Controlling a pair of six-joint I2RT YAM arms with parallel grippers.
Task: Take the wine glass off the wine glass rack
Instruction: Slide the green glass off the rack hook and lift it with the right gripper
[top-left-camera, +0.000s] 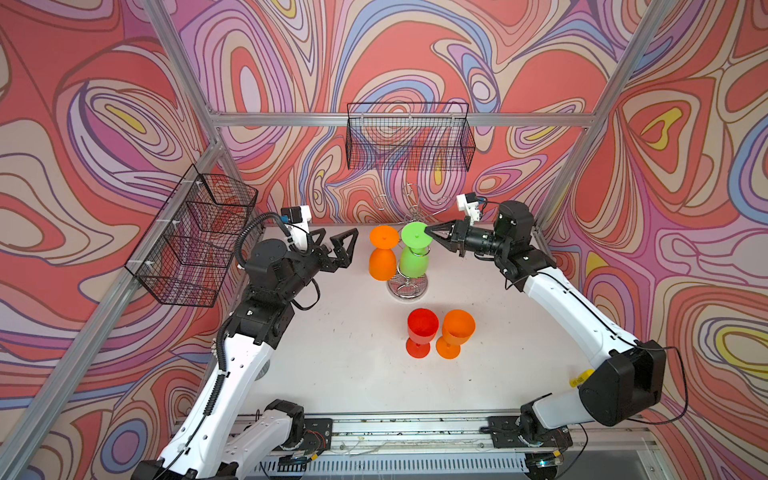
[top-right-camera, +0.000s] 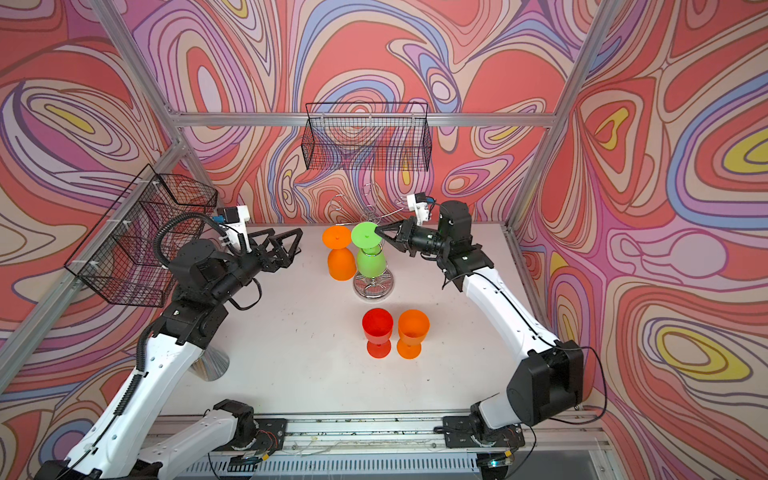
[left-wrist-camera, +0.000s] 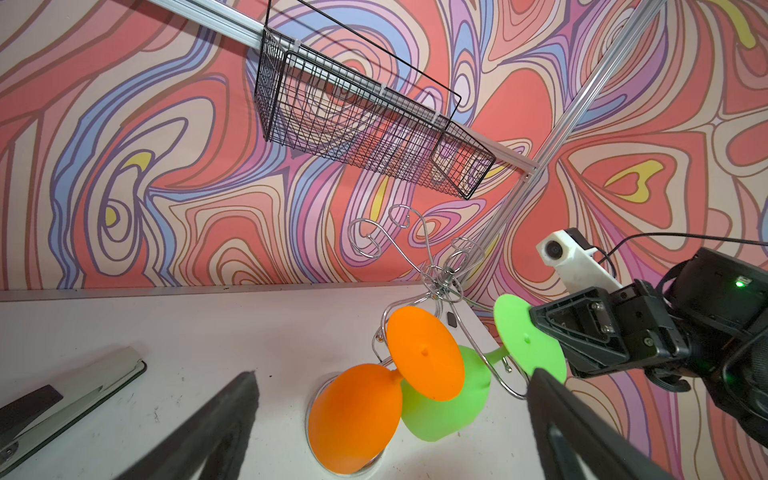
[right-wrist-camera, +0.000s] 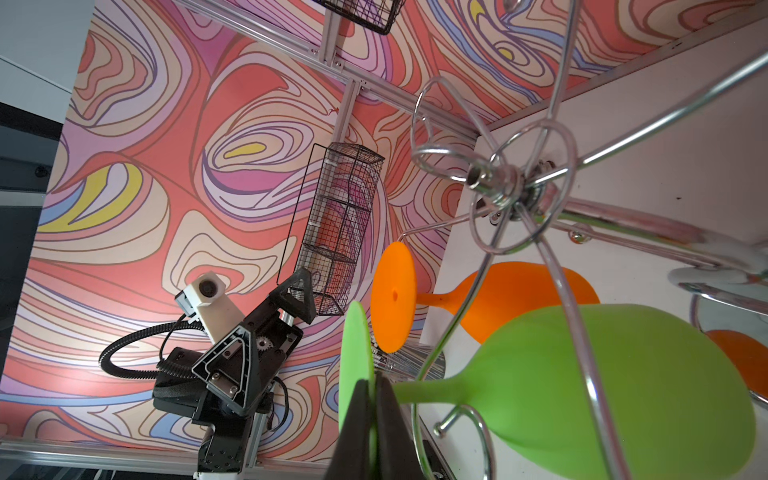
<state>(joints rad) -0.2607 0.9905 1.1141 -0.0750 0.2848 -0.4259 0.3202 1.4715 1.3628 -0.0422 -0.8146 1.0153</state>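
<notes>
I will next use my left gripper to grab the bowl's side (top-left-camera: 412, 272) (left-wrist-camera: 441, 429) near the glass's rim on the green wine glass, whose foot disc is held by my right gripper.
The chrome wine glass rack (top-left-camera: 409, 293) (top-right-camera: 372, 291) stands at the back middle of the white table. Two wine glasses hang upside down from it: a green one (top-left-camera: 414, 262) (top-right-camera: 371, 264) (right-wrist-camera: 582, 374) and, to its left, an orange one (top-left-camera: 382, 262) (left-wrist-camera: 353, 415). My right gripper (top-left-camera: 430, 236) (top-right-camera: 379, 230) (right-wrist-camera: 374, 382) is shut on the edge of the green glass's foot disc, and the stem still lies inside a wire hook arm. My left gripper (top-left-camera: 336, 249) (top-right-camera: 286, 247) (left-wrist-camera: 395, 374) stands open and empty, left of the orange glass and apart from it.
A red wine glass (top-left-camera: 422, 328) and an orange wine glass (top-left-camera: 457, 330) stand upright in front of the rack. One black mesh basket (top-left-camera: 409, 137) hangs on the back wall and another (top-left-camera: 195, 237) on the left wall, close behind the left arm.
</notes>
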